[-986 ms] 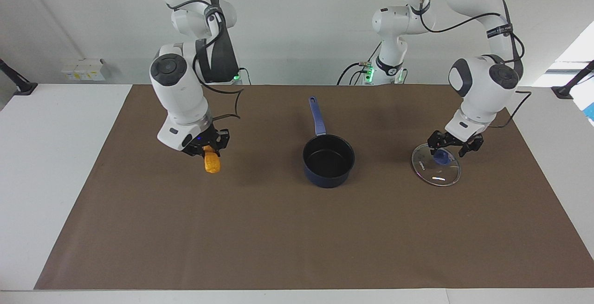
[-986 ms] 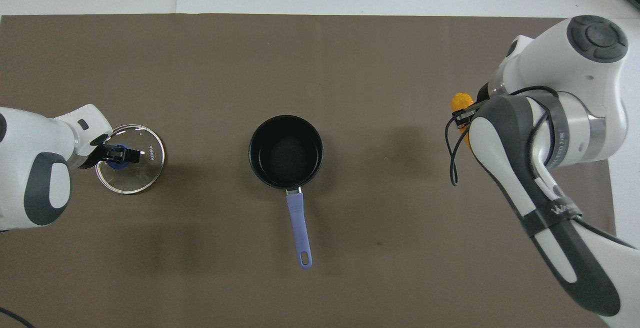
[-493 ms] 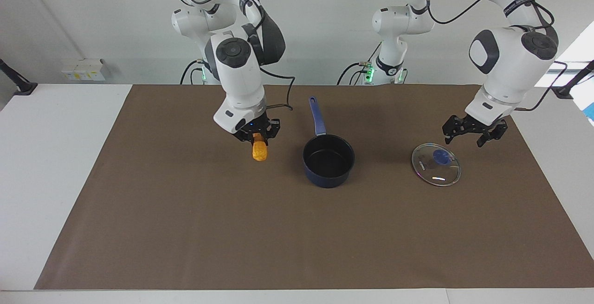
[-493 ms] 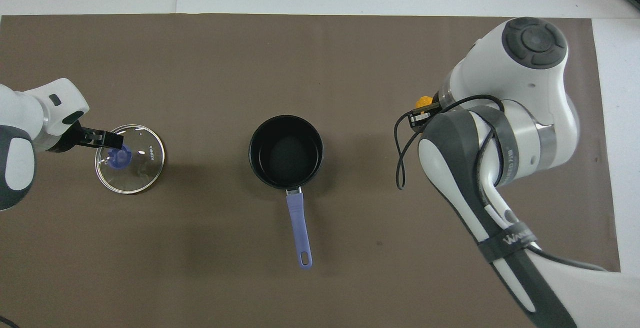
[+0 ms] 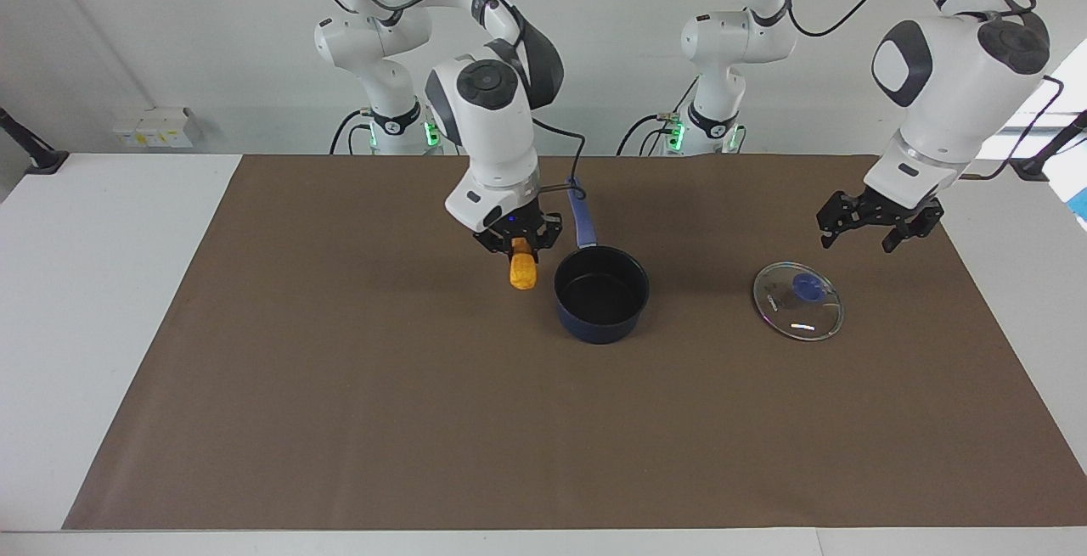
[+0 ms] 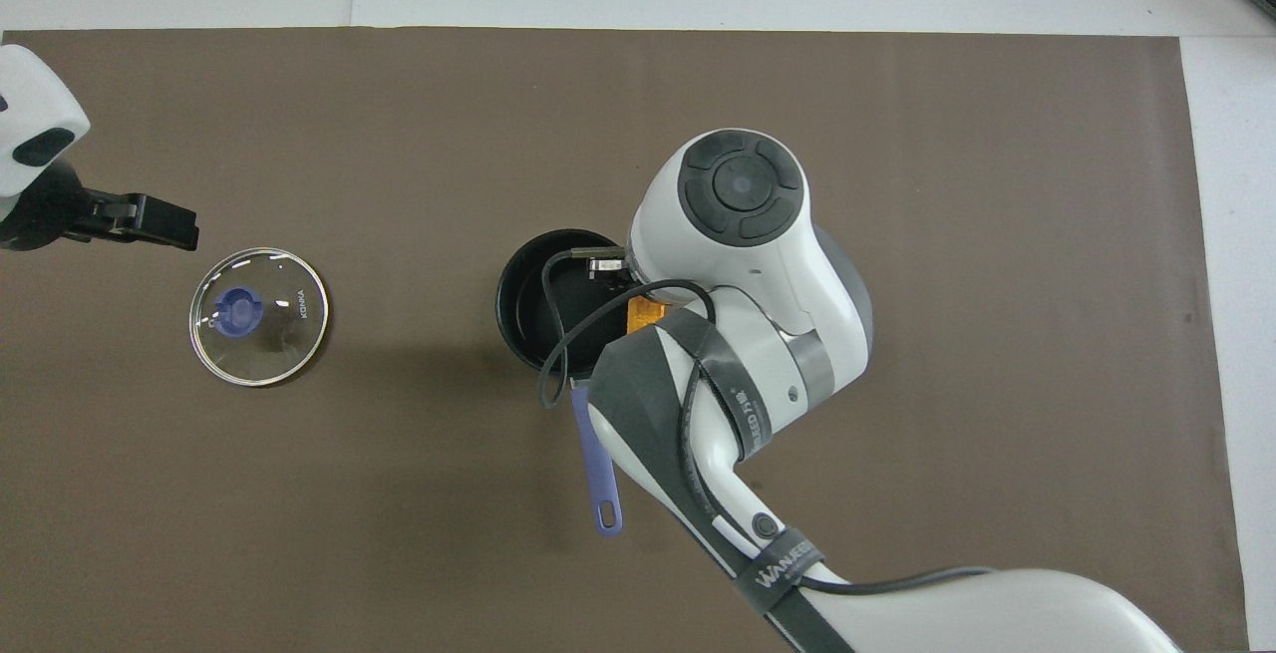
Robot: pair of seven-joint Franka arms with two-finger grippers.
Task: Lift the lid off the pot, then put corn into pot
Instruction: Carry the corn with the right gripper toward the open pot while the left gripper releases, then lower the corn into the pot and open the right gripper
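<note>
The corn, now held level beside the pot's rim, will be let go by my right gripper on the middle of the pot's bottom (image 6: 574, 305), lying lengthwise in line with the handle of the pot.
The dark blue pot (image 5: 601, 293) stands open at the mat's middle, its handle (image 5: 581, 215) pointing toward the robots. My right gripper (image 5: 518, 249) is shut on the orange-yellow corn (image 5: 523, 272) and holds it level in the air, just beside the pot's rim at the right arm's end. In the overhead view the right wrist covers part of the pot (image 6: 533, 299), and only a bit of the corn (image 6: 646, 312) shows. The glass lid (image 5: 798, 300) with its blue knob lies flat on the mat toward the left arm's end. My left gripper (image 5: 858, 238) is open and empty, raised beside the lid (image 6: 258, 315).
A brown mat (image 5: 340, 420) covers most of the white table. The left gripper (image 6: 164, 224) shows at the edge of the overhead view. Nothing else lies on the mat.
The right gripper has carried the corn from the right arm's end to the pot's rim. The left gripper has let go of the lid's knob, risen and drawn away from it.
</note>
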